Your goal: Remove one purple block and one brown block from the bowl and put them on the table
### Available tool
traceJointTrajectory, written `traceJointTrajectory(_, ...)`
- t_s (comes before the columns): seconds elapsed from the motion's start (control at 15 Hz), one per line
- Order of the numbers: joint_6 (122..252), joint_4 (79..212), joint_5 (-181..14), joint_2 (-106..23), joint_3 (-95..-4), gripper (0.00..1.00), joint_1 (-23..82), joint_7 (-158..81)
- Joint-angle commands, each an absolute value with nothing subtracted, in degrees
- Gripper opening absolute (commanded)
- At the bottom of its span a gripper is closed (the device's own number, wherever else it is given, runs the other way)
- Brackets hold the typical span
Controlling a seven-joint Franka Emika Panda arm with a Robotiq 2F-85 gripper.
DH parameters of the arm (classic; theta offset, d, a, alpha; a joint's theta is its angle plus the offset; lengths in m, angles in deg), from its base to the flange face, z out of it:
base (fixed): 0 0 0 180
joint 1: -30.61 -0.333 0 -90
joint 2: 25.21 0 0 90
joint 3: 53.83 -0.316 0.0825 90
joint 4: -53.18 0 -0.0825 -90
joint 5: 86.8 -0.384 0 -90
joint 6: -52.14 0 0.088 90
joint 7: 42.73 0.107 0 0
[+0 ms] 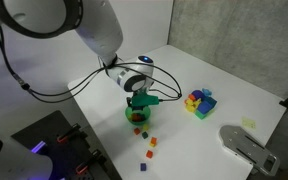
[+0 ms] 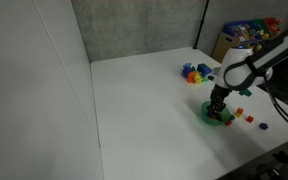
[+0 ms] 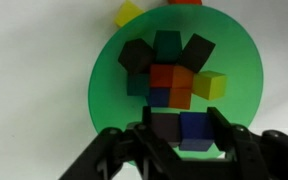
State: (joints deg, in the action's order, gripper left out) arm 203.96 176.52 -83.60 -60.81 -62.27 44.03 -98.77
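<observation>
Next, I let go of the two small blocks on the white table [image 1: 137, 141] between the green bowl and the loose blue block.
The green bowl [image 3: 109, 60] holds several small blocks: dark brown ones [image 3: 136, 57], teal, orange, yellow, blue and a dark purple one [image 3: 164, 127]. The bowl stands on the white table [image 1: 234, 75] in both exterior views [image 1: 131, 116] [image 2: 227, 119]. My gripper [image 3: 181, 130] reaches down into the bowl [image 1: 136, 106] [image 2: 218, 106]. Its fingers press on the outer sides of the purple block and a blue block [image 3: 196, 128] that lie side by side between them.
Loose small blocks [image 1: 150, 142] [image 2: 250, 118] lie on the table beside the bowl, and a yellow one [image 3: 129, 12] just past its rim. A multicoloured cluster of larger blocks [image 1: 199, 101] [image 2: 194, 72] stands farther off. A grey rounded device [image 1: 246, 147] sits near the table edge.
</observation>
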Motion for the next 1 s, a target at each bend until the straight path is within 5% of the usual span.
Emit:
traceJointTrajectory(0.0,201.7,180.4,-83.6,-55.3,-60.3,0.31,43.8,-96.7)
traceJointTrajectory(0.93,197.8,184.4,-80.3,-54.6,-48.6,0.31,44.5,-92.4)
